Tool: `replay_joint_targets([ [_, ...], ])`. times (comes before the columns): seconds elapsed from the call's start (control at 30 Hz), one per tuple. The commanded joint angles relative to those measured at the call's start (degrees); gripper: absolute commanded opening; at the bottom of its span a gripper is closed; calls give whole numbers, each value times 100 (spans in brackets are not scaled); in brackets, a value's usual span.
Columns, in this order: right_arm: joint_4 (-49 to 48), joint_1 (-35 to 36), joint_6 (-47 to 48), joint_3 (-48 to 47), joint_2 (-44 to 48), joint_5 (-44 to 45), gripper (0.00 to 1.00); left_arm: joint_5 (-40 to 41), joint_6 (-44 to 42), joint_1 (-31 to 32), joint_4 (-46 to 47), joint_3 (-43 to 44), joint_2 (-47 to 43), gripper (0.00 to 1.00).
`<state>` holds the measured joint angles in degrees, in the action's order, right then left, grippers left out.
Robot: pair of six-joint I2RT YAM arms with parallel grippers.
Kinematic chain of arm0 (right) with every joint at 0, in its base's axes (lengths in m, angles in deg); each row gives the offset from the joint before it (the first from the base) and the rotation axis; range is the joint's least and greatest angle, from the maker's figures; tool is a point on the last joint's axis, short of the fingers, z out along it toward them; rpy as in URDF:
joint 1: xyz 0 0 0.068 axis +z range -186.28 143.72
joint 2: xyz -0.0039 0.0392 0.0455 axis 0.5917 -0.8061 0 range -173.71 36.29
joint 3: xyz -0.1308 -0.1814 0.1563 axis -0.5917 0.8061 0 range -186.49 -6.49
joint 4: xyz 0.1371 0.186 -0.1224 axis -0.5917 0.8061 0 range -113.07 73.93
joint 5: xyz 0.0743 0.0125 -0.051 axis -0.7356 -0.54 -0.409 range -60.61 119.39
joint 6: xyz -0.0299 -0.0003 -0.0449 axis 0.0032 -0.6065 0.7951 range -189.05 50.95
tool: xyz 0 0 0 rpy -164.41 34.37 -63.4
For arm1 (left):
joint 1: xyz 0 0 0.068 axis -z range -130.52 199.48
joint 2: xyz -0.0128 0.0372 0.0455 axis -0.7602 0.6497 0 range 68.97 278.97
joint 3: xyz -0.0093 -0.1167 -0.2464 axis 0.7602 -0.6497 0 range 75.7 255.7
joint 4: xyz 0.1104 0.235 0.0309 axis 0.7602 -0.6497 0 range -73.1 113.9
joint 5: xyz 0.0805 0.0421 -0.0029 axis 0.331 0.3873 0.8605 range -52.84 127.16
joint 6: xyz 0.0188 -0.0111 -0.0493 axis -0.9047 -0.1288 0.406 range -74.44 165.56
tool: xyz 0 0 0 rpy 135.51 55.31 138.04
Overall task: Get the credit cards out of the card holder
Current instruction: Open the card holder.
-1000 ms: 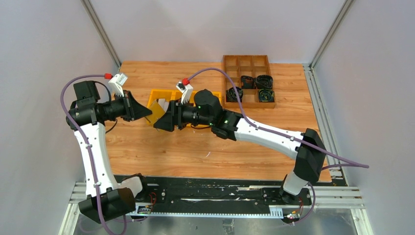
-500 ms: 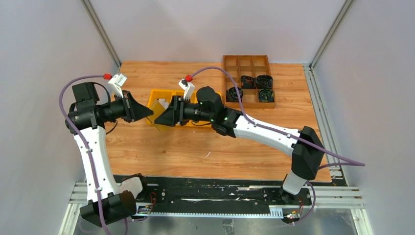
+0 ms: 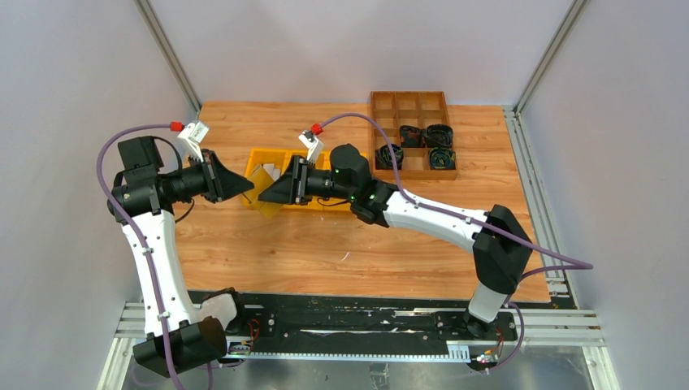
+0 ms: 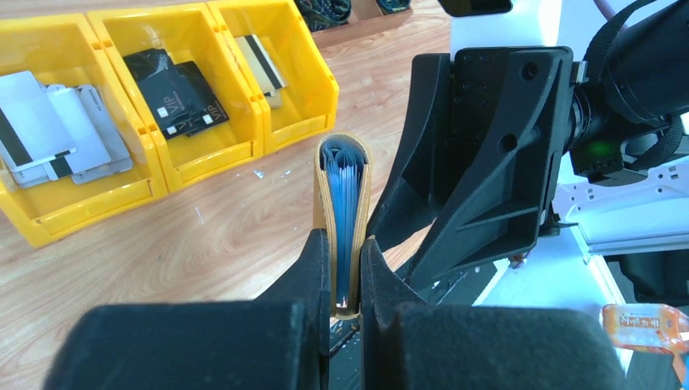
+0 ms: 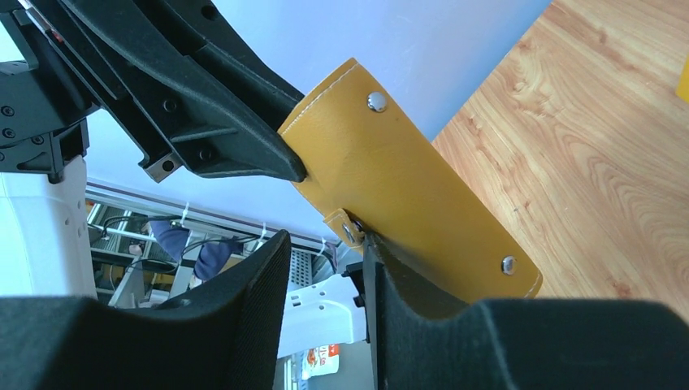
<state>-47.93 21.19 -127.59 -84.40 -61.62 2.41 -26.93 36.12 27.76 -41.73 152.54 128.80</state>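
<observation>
The left gripper pinches the card holder's covers shut, so next the right gripper takes the riveted edge point(image 5: 444, 182) to free the left gripper to pull the holder open.
My left gripper point(image 4: 345, 240) is shut on the mustard-tan card holder point(image 4: 343, 191) and holds it edge-up above the table, with blue card edges point(image 4: 345, 187) showing inside. In the top view the holder point(image 3: 262, 197) hangs between both grippers, in front of the yellow bins. My right gripper point(image 5: 325, 240) is open right by the holder point(image 5: 406, 179). One of its fingers point(image 5: 406, 284) lies against the holder's face by the snap tab, and nothing is between its jaws. The left gripper's fingers point(image 5: 203, 122) grip the holder's far edge.
Yellow bins point(image 4: 162, 171) sit behind the holder, holding silver-grey cards point(image 4: 49, 130), black cards point(image 4: 175, 97) and a beige striped card point(image 4: 262, 61). A wooden compartment tray point(image 3: 410, 134) with black coiled items stands at the back right.
My right gripper has moved a little right and farther back, staying close to the holder. The left arm and the holder have barely moved.
</observation>
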Motion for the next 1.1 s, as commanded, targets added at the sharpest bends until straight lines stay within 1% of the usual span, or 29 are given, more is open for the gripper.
replay_joint_targets([
  [0.0, -942, 73, -306, 32, 6, -296, 38, -383, 144, 47, -155, 81, -60, 0],
  [0.23, -1160, 186, -170, 31, 160, -292, 26, -124, 174, 41, -161, 128, 85, 0],
  [0.37, -1133, 319, 13, -26, 215, -332, 24, 73, 281, 43, -94, 182, 130, 0],
  [0.43, -890, 386, 175, -130, 223, -418, 24, 157, 465, 45, 80, 196, 122, 0],
  [0.53, -647, 407, 359, -121, 355, -475, 32, 267, 841, 44, 454, 215, 47, 0],
  [0.63, -32, 198, 679, -133, 649, -491, 35, 176, 1076, 45, 679, 266, 11, 0],
  [0.67, 344, 64, 851, -130, 824, -343, 39, 47, 1075, 45, 682, 288, 4, 0],
  [0.73, 1042, -177, 1537, -147, 1176, 229, 54, -344, 1035, 47, 685, 295, -34, 0],
  [0.8, 1714, -234, 2067, -324, 1358, 625, 64, -611, 995, 45, 683, 277, -108, 0],
  [0.83, 2018, -279, 2227, -415, 1359, 629, 67, -770, 980, 40, 683, 270, -153, 0],
  [0.87, 2123, -304, 2353, -506, 1331, 561, 71, -878, 978, 44, 687, 264, -175, 0],
  [0.9, 2296, -362, 2468, -615, 1271, 471, 74, -974, 971, 44, 691, 237, -209, 0],
  [1.0, 2848, -469, 2861, -920, 1031, 152, 77, -1162, 1006, 52, 699, 142, -347, 0],
  [1.07, 2888, -506, 3044, -1018, 918, -187, 78, -1211, 1034, 93, 700, 73, -484, 0],
])
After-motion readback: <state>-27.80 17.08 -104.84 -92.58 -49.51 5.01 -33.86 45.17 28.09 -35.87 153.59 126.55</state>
